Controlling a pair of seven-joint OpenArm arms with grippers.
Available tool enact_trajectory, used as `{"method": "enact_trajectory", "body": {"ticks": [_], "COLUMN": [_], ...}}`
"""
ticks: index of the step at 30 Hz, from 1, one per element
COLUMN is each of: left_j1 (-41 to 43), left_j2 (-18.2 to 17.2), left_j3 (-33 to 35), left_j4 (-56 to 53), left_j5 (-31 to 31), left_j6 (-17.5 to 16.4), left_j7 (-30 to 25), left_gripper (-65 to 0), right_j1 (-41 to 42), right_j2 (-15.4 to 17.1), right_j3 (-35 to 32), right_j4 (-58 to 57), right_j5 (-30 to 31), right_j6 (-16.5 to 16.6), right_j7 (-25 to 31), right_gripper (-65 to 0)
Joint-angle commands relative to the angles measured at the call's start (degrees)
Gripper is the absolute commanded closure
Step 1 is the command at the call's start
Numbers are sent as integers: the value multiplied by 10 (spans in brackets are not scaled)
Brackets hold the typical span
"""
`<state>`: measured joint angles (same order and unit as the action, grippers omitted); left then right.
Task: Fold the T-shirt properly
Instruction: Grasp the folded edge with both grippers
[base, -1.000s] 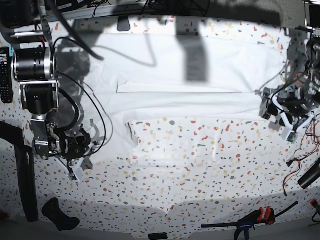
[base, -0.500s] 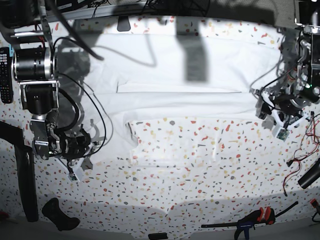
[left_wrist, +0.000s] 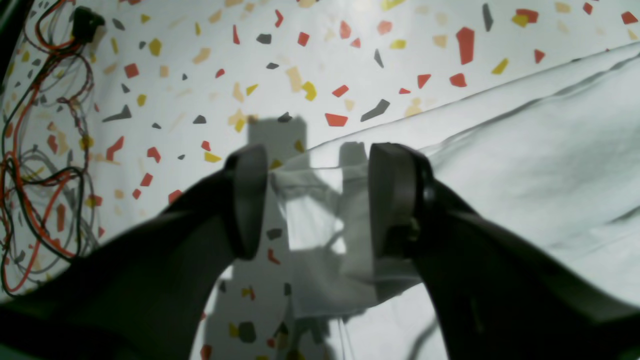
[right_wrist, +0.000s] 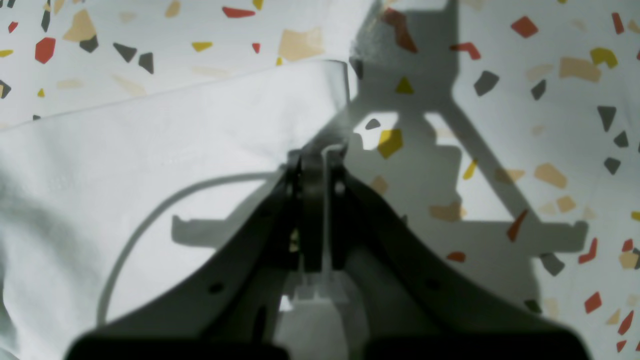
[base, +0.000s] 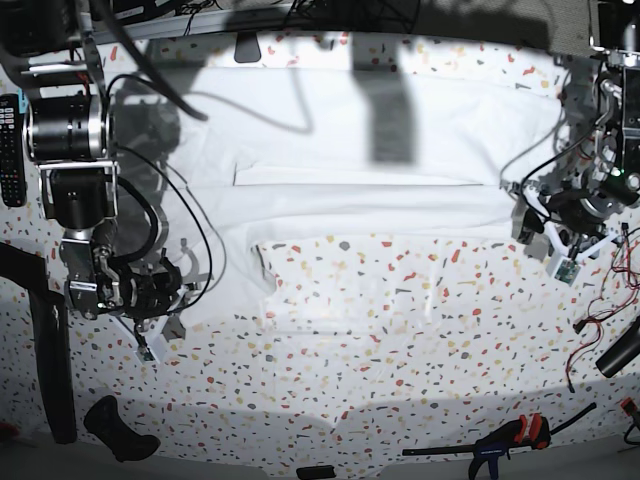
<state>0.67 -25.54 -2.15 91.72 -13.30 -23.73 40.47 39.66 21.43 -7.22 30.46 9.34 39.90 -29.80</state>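
Observation:
The T-shirt's corner lies loose in my left gripper's open fingers, so it should move inward and pinch its folded edge (left_wrist: 348, 175) before both grippers lift.
The white T-shirt (base: 380, 130) lies spread over the far half of the speckled tabletop (base: 400, 340), with a folded band across its middle. My left gripper (base: 535, 225) is at the shirt's right edge. In the left wrist view its jaws (left_wrist: 320, 200) stand apart, and a corner of the T-shirt (left_wrist: 525, 150) lies in the gap between the two fingers (left_wrist: 247, 200). My right gripper (base: 165, 325) is at the shirt's lower left edge. The right wrist view shows its jaws (right_wrist: 315, 165) pressed together on a thin edge of the T-shirt (right_wrist: 125, 165).
A black remote (base: 8, 150) lies at the left table edge. Loose red and black wires (base: 600, 320) trail at the right, also seen in the left wrist view as wires (left_wrist: 45, 150). A red-handled clamp (base: 510, 435) and a black object (base: 120, 428) sit near the front.
The left gripper has shifted in toward the shirt's right edge and its jaws have narrowed around the corner. The right arm has stayed in place.

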Motion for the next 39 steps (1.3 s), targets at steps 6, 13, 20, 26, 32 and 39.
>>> {"method": "enact_trajectory", "body": {"ticks": [6,13,20,26,32,39], "left_j1": [-8,-8,-9,-20,-28,-26], "left_j2": [-9,-9,-9,-9,-9,-9], "left_j3": [-4,-4,-4,-4,-4,-4], "left_j4": [8,-22,-45,-45,-46,-48], "left_j5": [20,13,-67,-67,-67,-67], "left_j6": [2,2,-18,-17,-18,-18], "left_j7": [-11,-2,26,17,18,30], "left_gripper": [-197,-351,-350,-350,-350,-340], "right_j1": [9,9,9,9,9,9], "right_j2": [3,3,3,3,3,3], "right_j3": [0,0,0,0,0,0], "right_j4": [2,2,2,2,2,2], "right_j5": [-4,-4,-4,-4,-4,-4], "right_j6": [1,1,1,1,1,1], "right_j7": [-13,-13,-13,-13,-13,-13], "right_gripper": [0,0,0,0,0,0]}}
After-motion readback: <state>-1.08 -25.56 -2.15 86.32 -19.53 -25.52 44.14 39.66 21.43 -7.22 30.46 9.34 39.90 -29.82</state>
